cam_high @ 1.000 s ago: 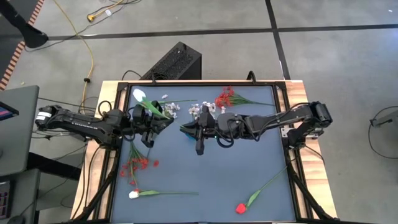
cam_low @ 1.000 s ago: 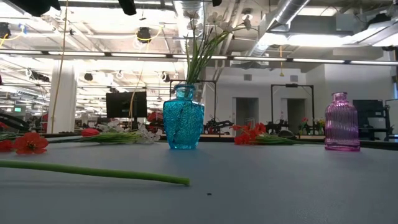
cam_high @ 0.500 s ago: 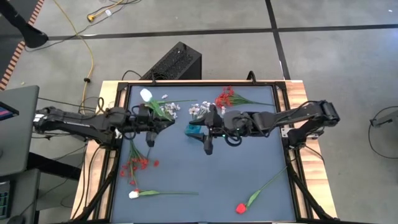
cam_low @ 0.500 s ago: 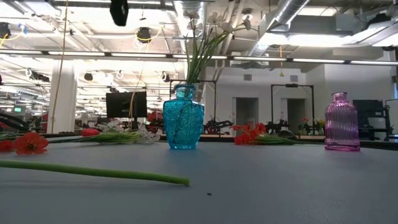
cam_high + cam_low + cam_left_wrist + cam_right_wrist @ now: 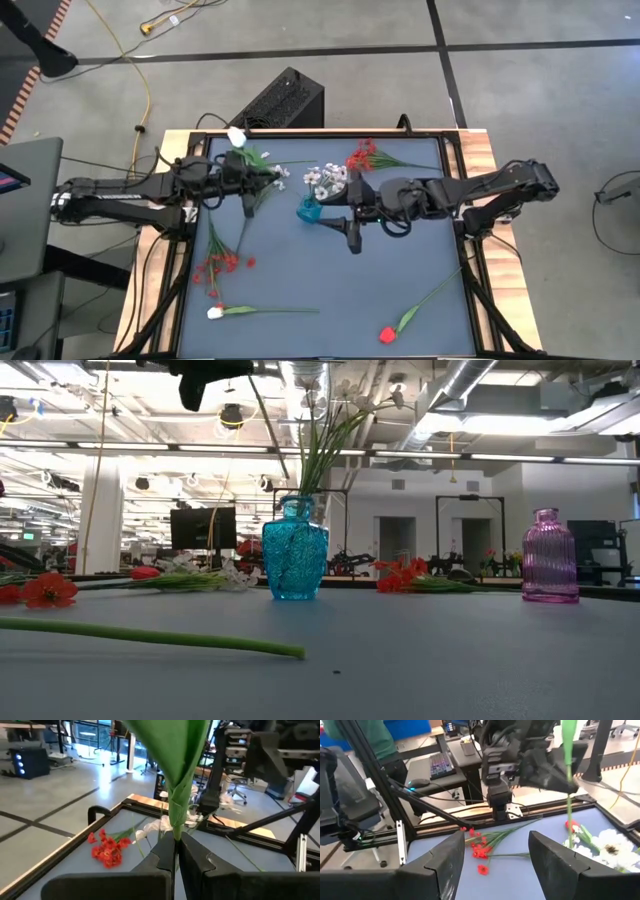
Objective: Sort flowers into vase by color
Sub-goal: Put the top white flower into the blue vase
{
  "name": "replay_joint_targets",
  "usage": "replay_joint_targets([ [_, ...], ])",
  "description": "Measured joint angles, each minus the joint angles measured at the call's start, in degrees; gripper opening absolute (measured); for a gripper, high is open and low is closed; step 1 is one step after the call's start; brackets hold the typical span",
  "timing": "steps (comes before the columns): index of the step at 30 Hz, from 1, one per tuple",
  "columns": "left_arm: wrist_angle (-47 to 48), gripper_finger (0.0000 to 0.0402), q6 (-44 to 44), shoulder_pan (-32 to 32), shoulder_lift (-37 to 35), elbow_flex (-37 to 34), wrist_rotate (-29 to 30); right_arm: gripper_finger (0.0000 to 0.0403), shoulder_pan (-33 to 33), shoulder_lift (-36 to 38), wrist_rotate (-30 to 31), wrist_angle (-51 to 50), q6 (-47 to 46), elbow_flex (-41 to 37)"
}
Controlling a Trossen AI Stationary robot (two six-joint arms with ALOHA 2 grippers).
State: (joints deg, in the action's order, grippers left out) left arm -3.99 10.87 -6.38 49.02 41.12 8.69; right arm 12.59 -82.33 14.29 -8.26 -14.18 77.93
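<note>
The left gripper will release the white-headed flower in the blue vase [image 5: 309, 206] that holds white flowers.
My left gripper [image 5: 243, 183] is shut on a white-headed flower [image 5: 237, 137] above the table's far left part. It shows at the top of the low view [image 5: 205, 372]. The flower's thin green stem [image 5: 268, 430] slants down toward the blue vase [image 5: 309, 210], which holds white flowers [image 5: 326, 179]. My right gripper [image 5: 351, 238] is open and empty, just right of the blue vase and nearer the front. The pink vase [image 5: 550, 556] shows only in the low view; in the high view my right arm hides it. My left gripper pinches the flower's green stem [image 5: 175, 834] between its two shut fingers, just below a long green leaf [image 5: 176, 755]. The flower is lifted clear of the table. Its white head is beyond the fingers toward the far edge, and its lower stem [image 5: 243, 222] hangs free.
On the table lie a red spray [image 5: 222, 264] at the left, a white bud on a stem [image 5: 216, 312] and a red bud on a stem [image 5: 387, 334] near the front, and a red spray [image 5: 362, 157] and white sprays [image 5: 272, 172] at the far edge.
My left gripper has come down and gone toward the far edge with the white flower, whose stem now shows hanging in the low view. My right gripper has gone toward the table's right edge, off the blue vase, which now shows from above.
</note>
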Motion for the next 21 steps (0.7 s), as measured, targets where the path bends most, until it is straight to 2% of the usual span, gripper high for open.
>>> replay_joint_targets([
  [6,-0.5,0.0000,1.3,-0.9,2.7,0.0,-3.6,0.0244,1.1,-0.2,0.0,-0.8,-0.9,0.0],
  [14,-1.7,0.0000,0.1,-0.9,7.3,0.0,-3.4,0.0244,3.4,-0.1,0.1,-0.8,-1.0,0.0],
  [21,-5.1,0.0000,0.9,-0.9,6.4,-0.1,-6.1,0.0244,5.0,-0.1,0.1,-1.6,-1.8,0.0],
])
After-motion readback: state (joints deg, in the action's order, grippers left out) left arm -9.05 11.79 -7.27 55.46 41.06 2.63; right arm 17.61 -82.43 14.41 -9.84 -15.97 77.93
